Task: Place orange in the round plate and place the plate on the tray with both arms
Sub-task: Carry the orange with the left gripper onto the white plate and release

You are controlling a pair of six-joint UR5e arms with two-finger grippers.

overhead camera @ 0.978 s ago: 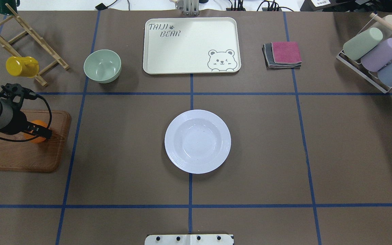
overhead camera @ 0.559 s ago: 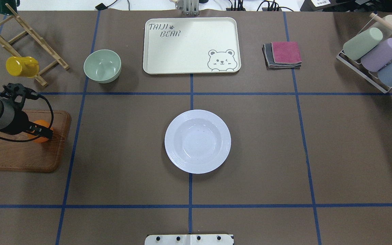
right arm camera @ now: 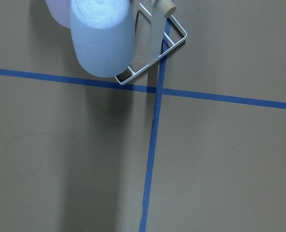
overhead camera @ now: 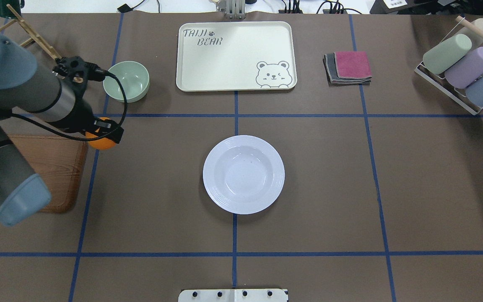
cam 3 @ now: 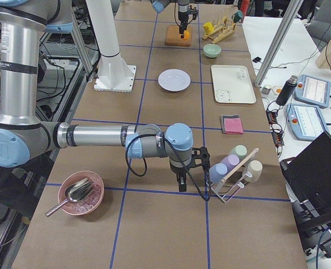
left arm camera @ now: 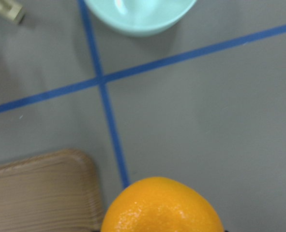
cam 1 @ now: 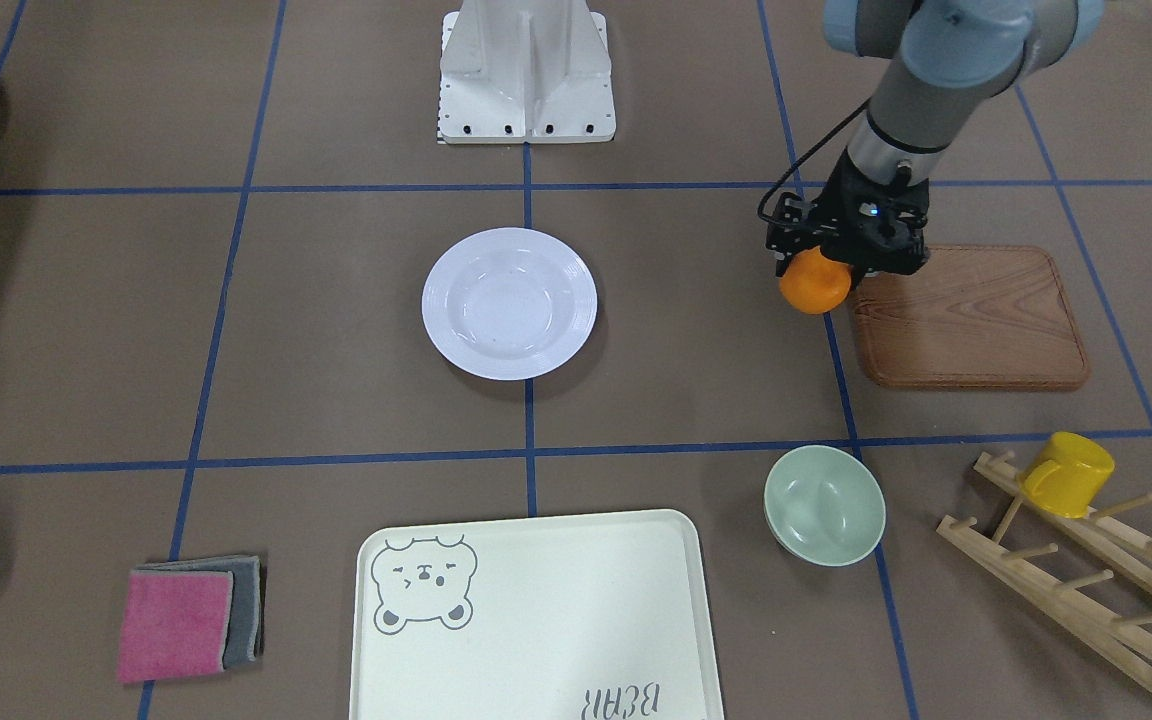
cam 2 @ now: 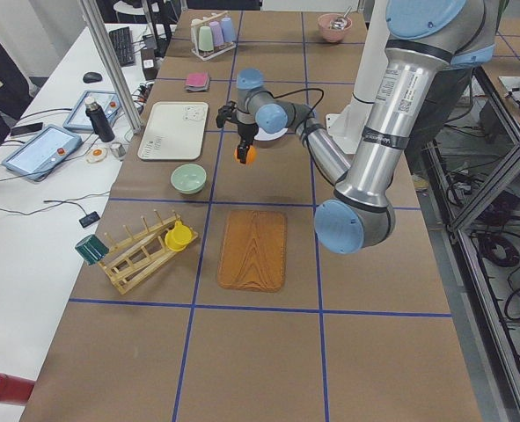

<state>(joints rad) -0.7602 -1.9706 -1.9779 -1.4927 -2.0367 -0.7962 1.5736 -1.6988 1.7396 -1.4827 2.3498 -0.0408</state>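
Note:
Next, I let go of the orange with my left gripper just off the middle of the round plate (cam 1: 495,296), facing away from the wooden board.
My left gripper (overhead camera: 102,135) is shut on the orange (overhead camera: 98,143) and holds it in the air just past the wooden board's corner, left of the round plate (overhead camera: 243,174). From across the table, the orange (cam 1: 815,281) hangs under the black gripper (cam 1: 826,262). It fills the bottom of the left wrist view (left arm camera: 162,205). The white plate (cam 1: 509,303) lies bare at the table's middle. The cream tray (overhead camera: 236,55) with the bear drawing lies beyond it. My right gripper (cam 3: 180,182) shows only in the exterior right view, beside the cup rack; I cannot tell its state.
A pale green bowl (overhead camera: 126,81) stands just beyond the held orange. The brown wooden board (overhead camera: 59,167) lies under my left arm. A wooden rack with a yellow mug (cam 1: 1066,472), folded cloths (overhead camera: 348,67) and a cup rack (overhead camera: 459,67) stand around the edges.
My left arm has lifted the orange off the wooden board and carried it right and toward the far side, past the board's corner. The plate and tray have not moved.

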